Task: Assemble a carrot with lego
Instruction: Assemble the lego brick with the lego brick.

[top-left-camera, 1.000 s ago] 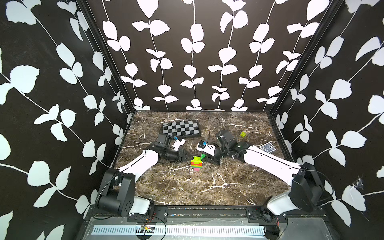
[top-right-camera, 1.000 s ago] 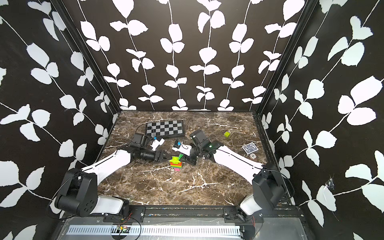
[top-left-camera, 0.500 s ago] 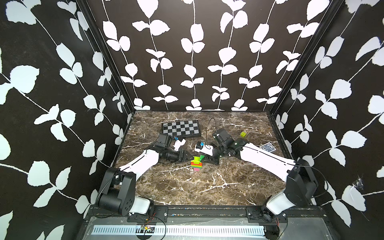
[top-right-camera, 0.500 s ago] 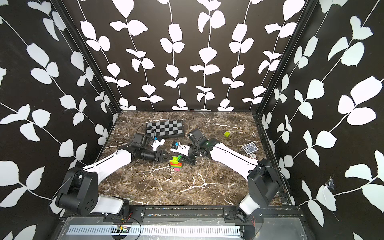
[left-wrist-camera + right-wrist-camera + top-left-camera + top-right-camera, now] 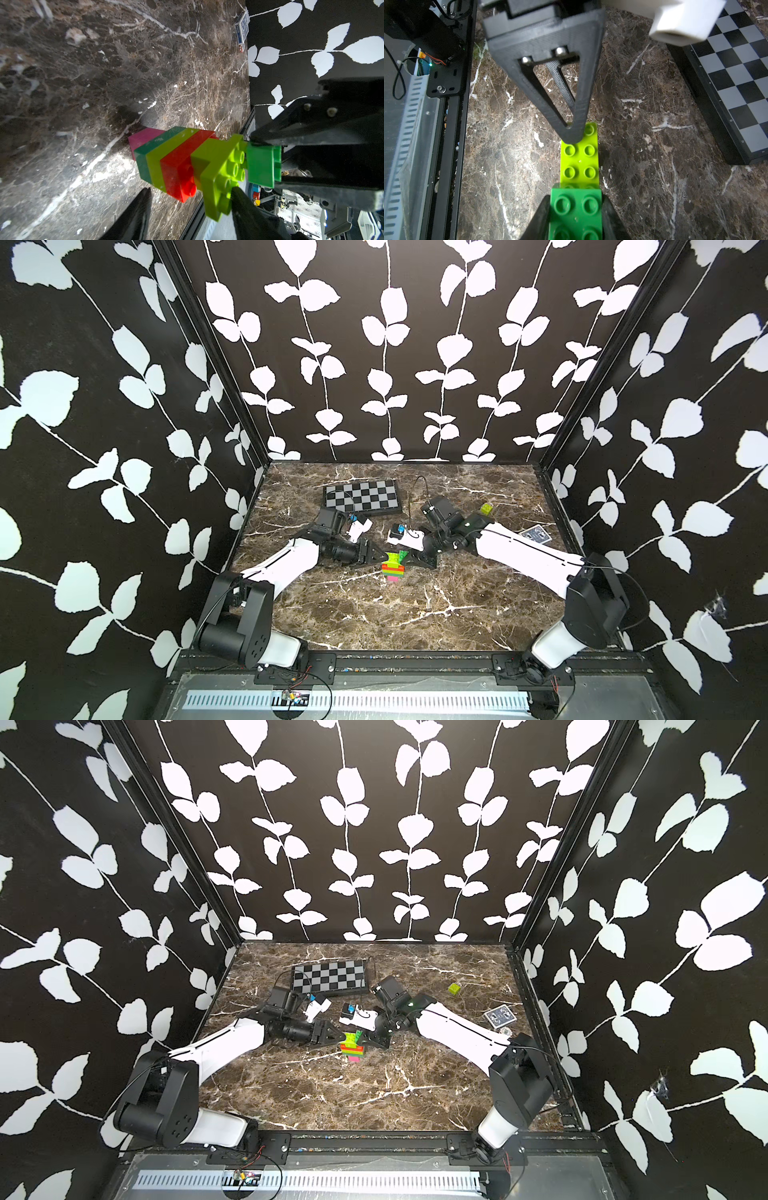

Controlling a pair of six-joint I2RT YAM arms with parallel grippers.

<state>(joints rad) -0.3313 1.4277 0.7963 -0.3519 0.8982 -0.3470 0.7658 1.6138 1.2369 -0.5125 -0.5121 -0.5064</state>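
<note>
My right gripper is holding the green brick, and I will release it on the lime brick's end studs (image 5: 404,556) (image 5: 577,214), across from my left gripper.
The carrot (image 5: 392,570) (image 5: 353,1050) is a small lego stack standing on the marble table. Its bands are pink, dark green, lime and red, with a wide lime brick (image 5: 579,160) on top. My left gripper (image 5: 191,188) (image 5: 379,558) is open beside it, jaws one above the other. Its upper finger (image 5: 571,133) rests on the lime brick's end, and the lower finger (image 5: 143,199) hangs free near the stack's base. My right gripper (image 5: 576,200) (image 5: 411,558) is shut on a green brick (image 5: 576,214) (image 5: 261,164). That brick sits at the lime brick's studs; I cannot tell if it is pressed on.
A chequered board (image 5: 360,497) lies at the back, behind the left arm. A loose lime brick (image 5: 485,509) and a blue card box (image 5: 536,536) (image 5: 242,29) lie to the right. The black front rail (image 5: 446,116) runs well away from the stack.
My right arm has shifted a little towards the stack with the green brick in its grip. The left arm has hardly moved.
</note>
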